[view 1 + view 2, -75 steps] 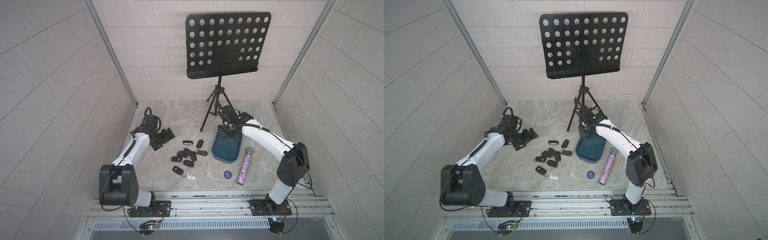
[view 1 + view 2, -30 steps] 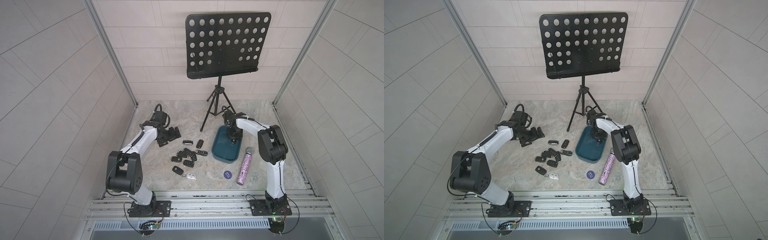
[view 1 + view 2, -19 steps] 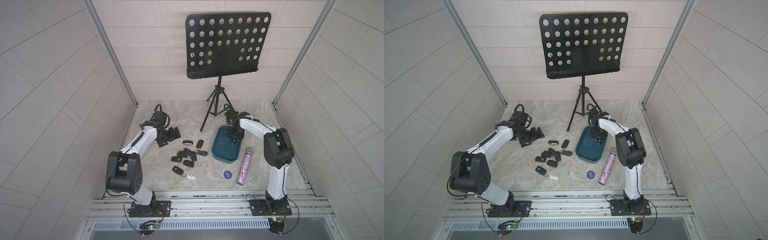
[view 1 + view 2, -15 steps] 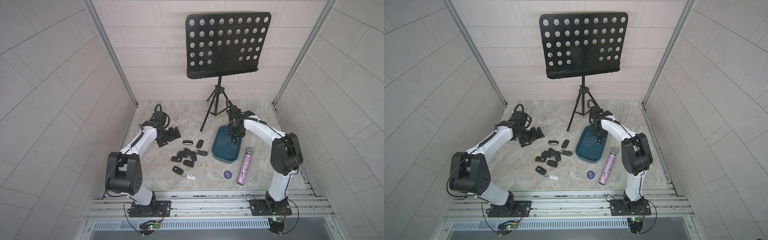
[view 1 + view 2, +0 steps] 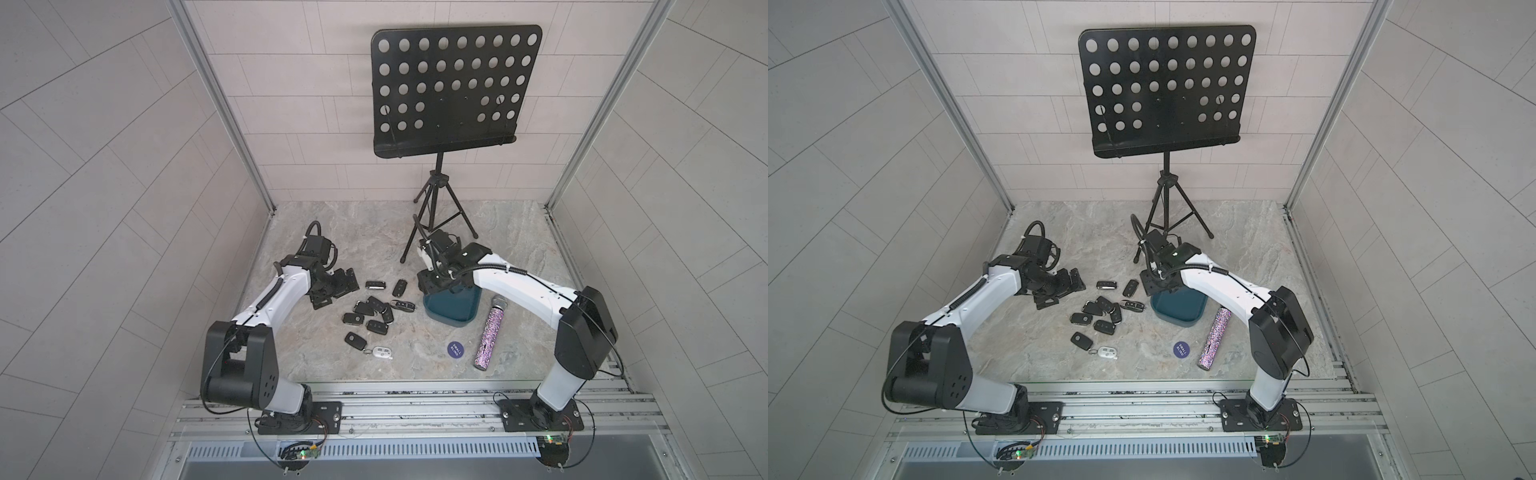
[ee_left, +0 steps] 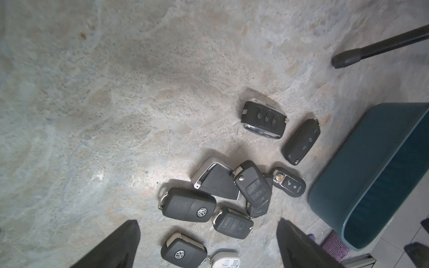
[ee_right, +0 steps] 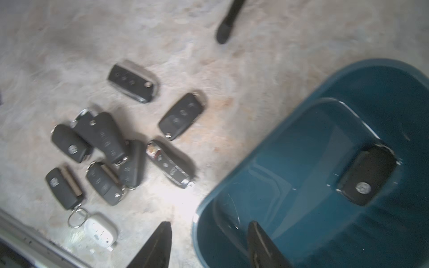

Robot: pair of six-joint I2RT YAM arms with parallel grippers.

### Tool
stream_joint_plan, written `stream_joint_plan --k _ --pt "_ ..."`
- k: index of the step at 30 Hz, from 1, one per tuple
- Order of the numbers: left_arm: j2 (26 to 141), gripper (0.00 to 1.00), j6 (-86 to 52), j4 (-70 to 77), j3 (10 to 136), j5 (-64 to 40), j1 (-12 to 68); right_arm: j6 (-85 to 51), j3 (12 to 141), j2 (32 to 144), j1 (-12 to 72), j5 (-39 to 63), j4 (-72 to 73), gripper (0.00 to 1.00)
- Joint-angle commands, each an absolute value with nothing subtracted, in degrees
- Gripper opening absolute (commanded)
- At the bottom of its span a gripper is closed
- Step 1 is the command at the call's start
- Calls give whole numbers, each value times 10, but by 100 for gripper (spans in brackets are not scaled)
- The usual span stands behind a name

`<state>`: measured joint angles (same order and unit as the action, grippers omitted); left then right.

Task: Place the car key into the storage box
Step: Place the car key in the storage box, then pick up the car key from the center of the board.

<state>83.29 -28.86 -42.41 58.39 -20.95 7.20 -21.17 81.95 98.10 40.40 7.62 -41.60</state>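
Note:
The silver-trimmed black key fob is lying nearest the storage box. My right gripper should go to its middle [image 5: 404, 305] [image 7: 172, 168] next and close there.
The storage box [image 5: 455, 309] [image 5: 1179, 311], a dark teal tub, sits right of centre on the stone floor. Inside it lies a black car key [image 7: 366, 176], flat on the box [image 7: 301, 150] bottom. My right gripper [image 7: 210, 226] hangs open over the box's left rim, holding nothing; it shows in both top views [image 5: 432, 284] [image 5: 1152, 286]. Several more black key fobs [image 5: 374, 309] [image 6: 232, 195] lie in a loose cluster left of the box. My left gripper [image 6: 207, 221] [image 5: 334, 289] stands wide open and empty, low beside that cluster.
A black music stand's tripod [image 5: 436, 216] stands just behind the box, one foot [image 7: 224, 34] close by. A glittery purple microphone [image 5: 490, 332] and a small round dark blue disc [image 5: 455, 349] lie right of and in front of the box. A white remote [image 5: 382, 353] lies in front.
My right gripper has shifted left from over the box's middle to its left rim and its jaws have spread wider. Its elbow swung out to the right. The left arm has moved slightly toward the front.

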Motion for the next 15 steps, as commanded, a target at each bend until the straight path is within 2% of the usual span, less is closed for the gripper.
stream_joint_plan --k 1,9,15 --pt "806 100 -281 -441 571 -195 71 -160 844 1003 435 86 -400 57" --pt "764 100 -263 -462 544 -159 66 -111 888 1082 480 61 -421 58" --pt "745 100 -261 -461 519 -198 27 -75 935 1138 480 60 -453 58"
